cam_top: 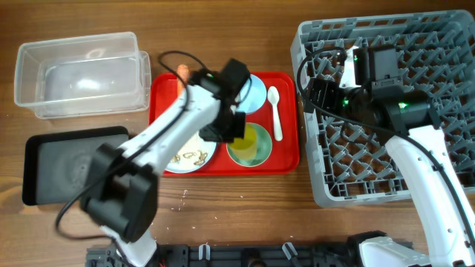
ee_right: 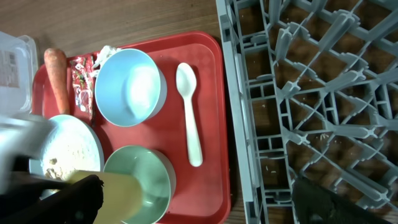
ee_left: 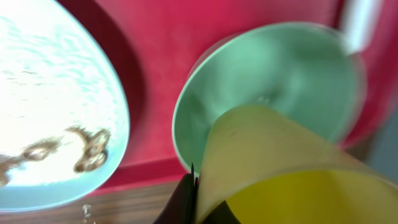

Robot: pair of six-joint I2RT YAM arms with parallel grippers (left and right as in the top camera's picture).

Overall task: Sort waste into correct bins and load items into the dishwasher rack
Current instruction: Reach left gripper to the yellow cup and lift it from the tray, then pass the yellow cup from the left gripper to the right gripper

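Next, I will move my right gripper to the yellow cup held in my left gripper, and close it there.
My left gripper (cam_top: 236, 127) (ee_left: 198, 186) is shut on the rim of the yellow-green cup (ee_left: 280, 168) (ee_right: 115, 190) and holds it tilted over the mint bowl (cam_top: 258, 154) (ee_left: 280, 68) (ee_right: 152, 174) on the red tray (cam_top: 286, 159). The pale blue plate (cam_top: 194, 156) (ee_left: 50, 93) with peanut shells (ee_left: 90, 155) lies to its left. A blue bowl (ee_right: 130, 87), a white spoon (ee_right: 189, 112), a carrot (ee_right: 56, 78), a red-and-white wrapper (ee_right: 82, 78) and a paper scrap (ee_right: 109, 51) also lie on the tray. My right gripper (cam_top: 320, 93) is open and empty over the left part of the grey rack (cam_top: 415, 96) (ee_right: 311, 93).
The clear tub (cam_top: 82, 74) stands at the back left and the black tray (cam_top: 63, 159) in front of it, both left of the red tray. The rack's left wall stands just right of the red tray. Crumbs lie on the wood in front of the tray.
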